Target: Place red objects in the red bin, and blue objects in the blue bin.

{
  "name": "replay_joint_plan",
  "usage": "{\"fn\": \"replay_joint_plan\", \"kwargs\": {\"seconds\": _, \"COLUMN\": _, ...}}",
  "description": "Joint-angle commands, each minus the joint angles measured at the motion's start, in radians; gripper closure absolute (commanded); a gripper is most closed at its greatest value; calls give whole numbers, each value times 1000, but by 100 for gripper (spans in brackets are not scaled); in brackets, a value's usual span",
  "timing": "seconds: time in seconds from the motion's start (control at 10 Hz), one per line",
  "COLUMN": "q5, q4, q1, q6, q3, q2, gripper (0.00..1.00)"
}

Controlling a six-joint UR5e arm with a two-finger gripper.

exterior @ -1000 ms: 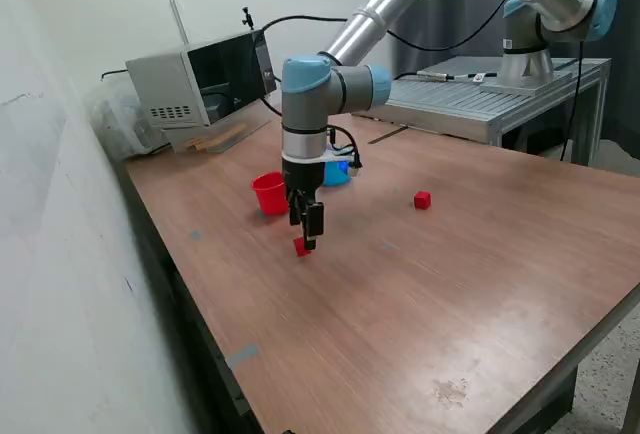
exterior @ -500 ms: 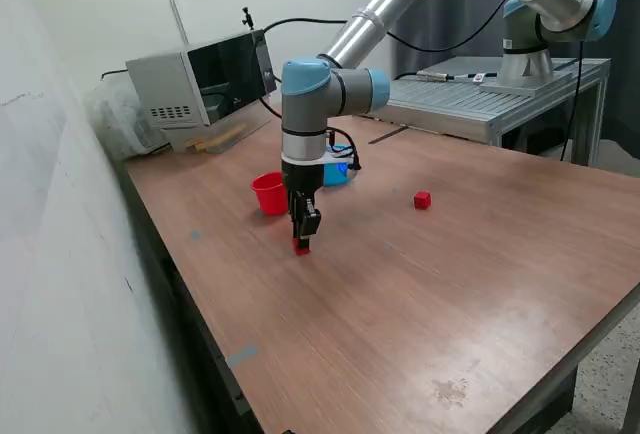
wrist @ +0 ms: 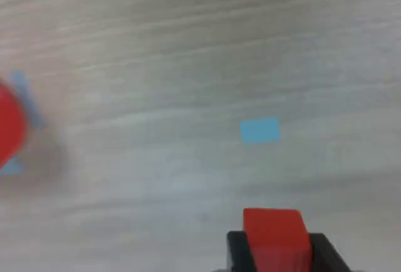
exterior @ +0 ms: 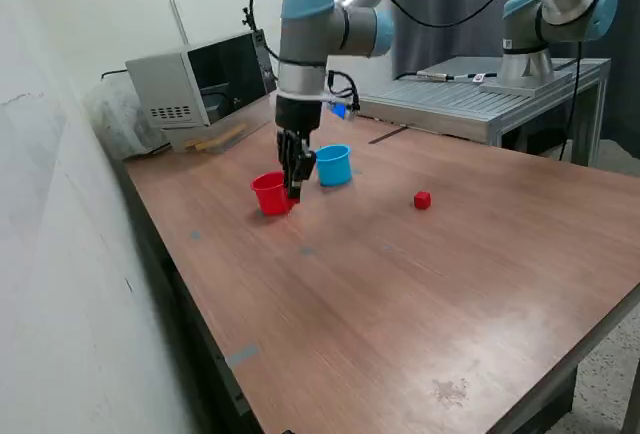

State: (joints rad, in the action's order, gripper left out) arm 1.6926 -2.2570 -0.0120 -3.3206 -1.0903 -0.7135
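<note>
The robot's gripper needs to release the small red cube, held above the table beside the red cup, inside the red cup (exterior: 273,196) beside the light-blue cup.
My gripper (exterior: 295,190) is shut on a small red cube and holds it above the table, right beside the red cup (exterior: 269,194) on the side toward the exterior view's right. In the wrist view the cube (wrist: 276,231) sits between the jaws of the gripper (wrist: 276,250), and the red cup's edge (wrist: 9,131) shows at the frame's side. The light-blue cup (exterior: 333,165) stands just behind the red one, toward the exterior view's right. A second red cube (exterior: 422,200) lies on the table further to the exterior view's right. No dark-blue cubes are in view.
A grey box-like appliance (exterior: 200,79) stands at the table's back, toward the exterior view's left. A metal bench (exterior: 480,99) with the arm's base lies behind. A wall runs along the exterior view's left. A small blue tape mark (wrist: 260,130) is on the wood.
The gripper closed on the red cube on the table, lifted it, and carried it up and back toward the red cup. The blue cup, partly hidden by the arm before, now shows fully.
</note>
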Motion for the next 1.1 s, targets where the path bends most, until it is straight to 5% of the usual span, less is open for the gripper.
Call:
{"fn": "replay_joint_plan", "kwargs": {"seconds": 0.0, "q5": 1, "q4": 54, "q1": 54, "q6": 29, "q3": -55, "q2": -125, "gripper": 100}}
{"fn": "replay_joint_plan", "kwargs": {"seconds": 0.4, "q5": -7, "q4": 68, "q1": 247, "q6": 56, "q3": -103, "q2": -133, "gripper": 100}}
{"fn": "replay_joint_plan", "kwargs": {"seconds": 1.0, "q5": -13, "q4": 36, "q1": 253, "q6": 69, "q3": -114, "q2": -26, "gripper": 100}}
